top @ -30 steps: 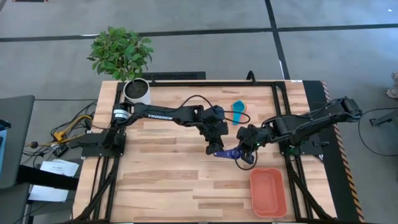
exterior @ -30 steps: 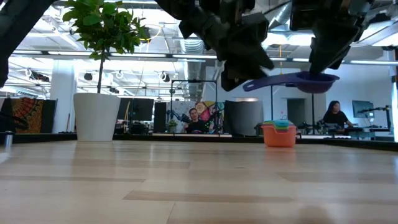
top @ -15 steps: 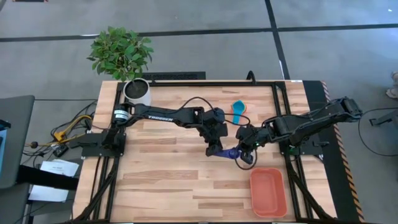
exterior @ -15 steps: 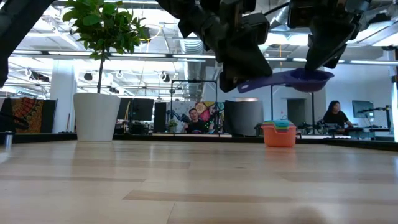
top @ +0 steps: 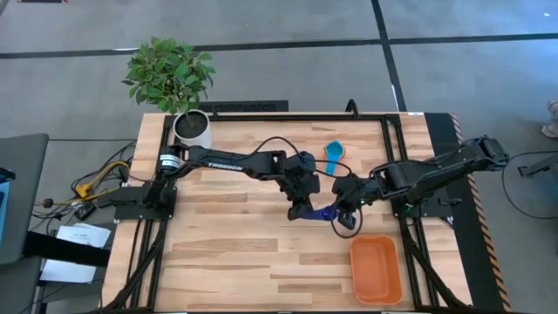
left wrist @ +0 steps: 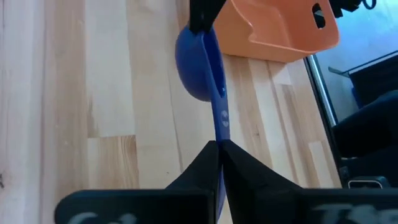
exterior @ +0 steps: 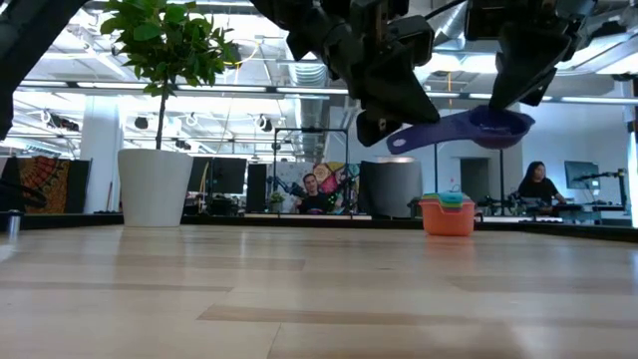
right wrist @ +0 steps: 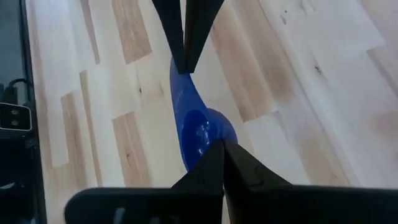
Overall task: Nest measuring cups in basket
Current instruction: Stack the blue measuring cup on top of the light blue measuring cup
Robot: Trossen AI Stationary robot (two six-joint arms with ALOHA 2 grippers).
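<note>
I need to release the dark blue measuring cup from my left gripper inside the light blue cup on top of the stack (top: 334, 155). The dark blue cup hangs above the table's middle.
A dark blue measuring cup (top: 324, 212) hangs in the air between my two grippers, above the table's middle, a little right of centre. My left gripper (top: 301, 209) is shut on its handle and my right gripper (top: 340, 208) is shut on its bowl. In the low view the cup (exterior: 459, 128) is tilted, its handle end lower. Other cups stand nested in a stack (top: 334, 153), light blue on top, toward the far edge. The orange basket (top: 356, 262) lies flat near the table's near right corner. My left gripper pinches the free end of the cup's flat handle (left wrist: 219, 127) between its two fingers. It lies along the handle and comes from the table's left. The cup is lifted clear of the table. My right gripper pinches the bowl's rim (right wrist: 208, 134) on the side away from the handle, coming from the table's right and slanting down. The bowl's hollow (right wrist: 202, 127) faces its camera, and the handle (right wrist: 181, 84) runs away toward the other gripper.
A white plant pot (top: 192, 129) with a leafy plant stands at the far left corner. Black frame rails run along the table's left, right and far edges. Bare wood lies between the grippers and the basket (left wrist: 280, 31). People sit in the room behind.
My right gripper has kept its hold on the cup, my left gripper has just closed on the handle, and both have hardly shifted. The cup has tipped a little: its bowl end has risen and its handle end has sunk.
</note>
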